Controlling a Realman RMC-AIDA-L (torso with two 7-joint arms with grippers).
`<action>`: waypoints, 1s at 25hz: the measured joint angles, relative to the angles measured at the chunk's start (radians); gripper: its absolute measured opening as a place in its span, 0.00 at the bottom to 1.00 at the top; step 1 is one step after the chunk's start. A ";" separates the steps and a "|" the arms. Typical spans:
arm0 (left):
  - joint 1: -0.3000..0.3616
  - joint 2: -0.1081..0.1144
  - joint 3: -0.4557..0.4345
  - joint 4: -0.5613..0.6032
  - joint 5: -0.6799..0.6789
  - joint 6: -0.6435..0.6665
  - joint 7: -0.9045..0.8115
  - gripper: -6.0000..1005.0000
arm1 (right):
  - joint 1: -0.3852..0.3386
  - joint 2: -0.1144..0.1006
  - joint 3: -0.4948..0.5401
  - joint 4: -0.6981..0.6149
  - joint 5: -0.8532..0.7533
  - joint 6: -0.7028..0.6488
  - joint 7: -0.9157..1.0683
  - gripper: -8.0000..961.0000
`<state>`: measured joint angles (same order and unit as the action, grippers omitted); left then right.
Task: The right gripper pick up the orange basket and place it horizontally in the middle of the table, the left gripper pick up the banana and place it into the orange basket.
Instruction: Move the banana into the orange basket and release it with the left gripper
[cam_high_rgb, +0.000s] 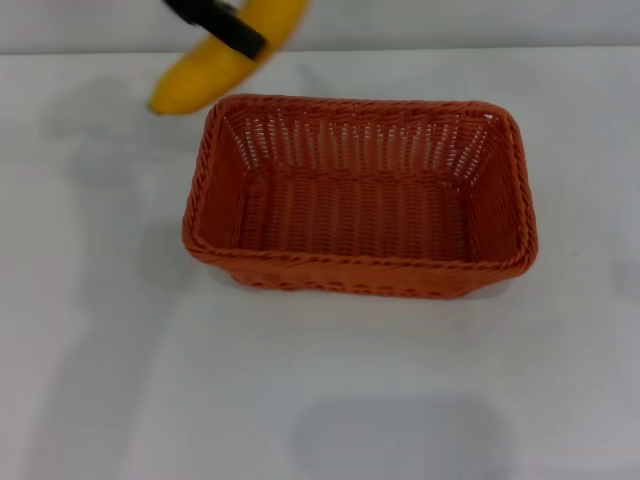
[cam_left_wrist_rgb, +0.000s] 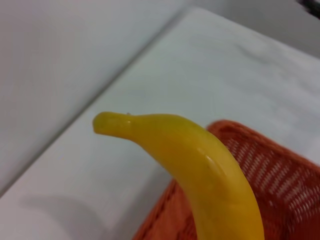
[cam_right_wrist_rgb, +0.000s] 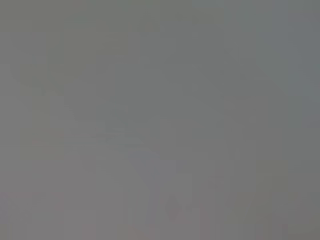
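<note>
Next, I release the banana from my left gripper so that it lies lengthwise on the bottom of the orange basket, close against its near long side (cam_high_rgb: 326, 235).
The orange basket (cam_high_rgb: 360, 195) lies lengthwise across the middle of the white table (cam_high_rgb: 100, 350), with nothing inside it. Above its far left corner hangs the yellow banana (cam_high_rgb: 225, 55), held in the air by my left gripper (cam_high_rgb: 222, 22), whose black finger crosses the fruit. In the left wrist view the banana (cam_left_wrist_rgb: 200, 170) curves up in front of the basket's rim (cam_left_wrist_rgb: 260, 150). My right gripper is out of view; the right wrist view shows only flat grey.
A pale wall runs along the table's far edge (cam_high_rgb: 450, 48). Bare tabletop surrounds the basket on the left, right and near sides.
</note>
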<state>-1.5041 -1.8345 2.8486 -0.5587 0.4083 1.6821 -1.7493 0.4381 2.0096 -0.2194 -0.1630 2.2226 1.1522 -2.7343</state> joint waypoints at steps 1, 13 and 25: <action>-0.017 -0.012 0.000 0.012 0.021 -0.008 0.010 0.50 | -0.001 0.000 0.000 0.001 0.000 0.000 0.001 0.91; -0.200 -0.240 -0.002 0.118 0.288 -0.195 0.108 0.50 | -0.010 0.003 0.001 0.005 0.000 0.008 0.004 0.91; -0.119 -0.245 -0.003 0.226 0.341 -0.294 0.095 0.51 | -0.024 0.003 0.003 0.005 0.012 0.041 0.005 0.91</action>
<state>-1.6226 -2.0799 2.8461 -0.3328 0.7496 1.3876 -1.6548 0.4141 2.0126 -0.2160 -0.1580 2.2343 1.1935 -2.7290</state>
